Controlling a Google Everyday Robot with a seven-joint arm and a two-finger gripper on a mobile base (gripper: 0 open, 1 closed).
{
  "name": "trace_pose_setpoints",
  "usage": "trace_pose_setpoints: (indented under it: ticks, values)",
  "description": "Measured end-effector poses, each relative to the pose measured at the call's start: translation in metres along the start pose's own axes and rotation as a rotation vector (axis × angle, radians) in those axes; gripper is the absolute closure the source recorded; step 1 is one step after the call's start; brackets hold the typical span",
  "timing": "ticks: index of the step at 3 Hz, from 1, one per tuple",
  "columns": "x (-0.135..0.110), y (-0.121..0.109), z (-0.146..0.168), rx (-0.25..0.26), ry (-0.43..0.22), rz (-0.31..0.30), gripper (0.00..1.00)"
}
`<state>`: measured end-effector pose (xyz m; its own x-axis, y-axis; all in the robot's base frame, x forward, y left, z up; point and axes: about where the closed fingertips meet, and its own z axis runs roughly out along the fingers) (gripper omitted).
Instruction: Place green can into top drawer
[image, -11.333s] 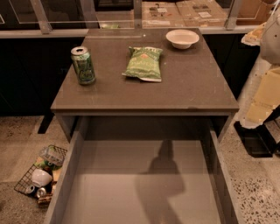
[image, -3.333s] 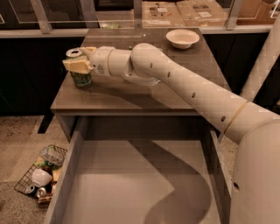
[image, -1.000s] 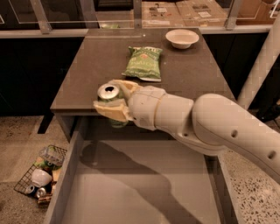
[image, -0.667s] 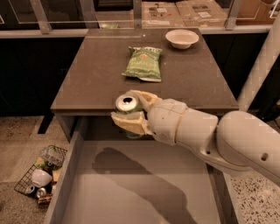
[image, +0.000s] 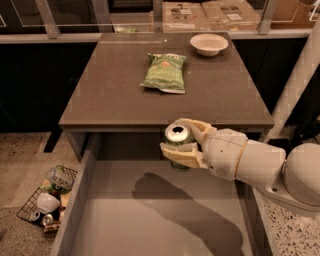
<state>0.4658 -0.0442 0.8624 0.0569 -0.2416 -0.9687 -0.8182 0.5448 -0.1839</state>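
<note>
I should let go of the green can, held upright above the open top drawer, with my gripper on the drawer's grey bottom (image: 198, 182), between the arm's shadow and the table's front edge.
My gripper (image: 181, 141) is shut on the green can (image: 178, 136), whose silver top with pull tab faces up. One finger (image: 182, 155) runs along its front, the other behind it. I hold the can upright above the back of the open top drawer (image: 150, 220), just in front of the table's front edge. The drawer's grey bottom lies below it, with my arm's shadow across it. My arm (image: 260, 167) reaches in from the right.
On the table (image: 110, 95) lie a flat green chip bag (image: 165, 72) in the middle and a white bowl (image: 209, 44) at the back right. A wire basket of rubbish (image: 47, 200) sits on the floor to the left. A white post (image: 295, 85) stands at right.
My gripper has carried the can from the table's left side, off the front edge and to the right, to above the back of the open drawer.
</note>
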Motion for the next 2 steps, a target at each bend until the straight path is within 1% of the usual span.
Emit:
trace_pose_setpoints:
  ticks: [1,2]
  values:
    - [0.033,-0.023,-0.003,-0.030,0.029,0.038,1.00]
    - [0.065,-0.034,-0.007,-0.039,0.031,0.082,1.00]
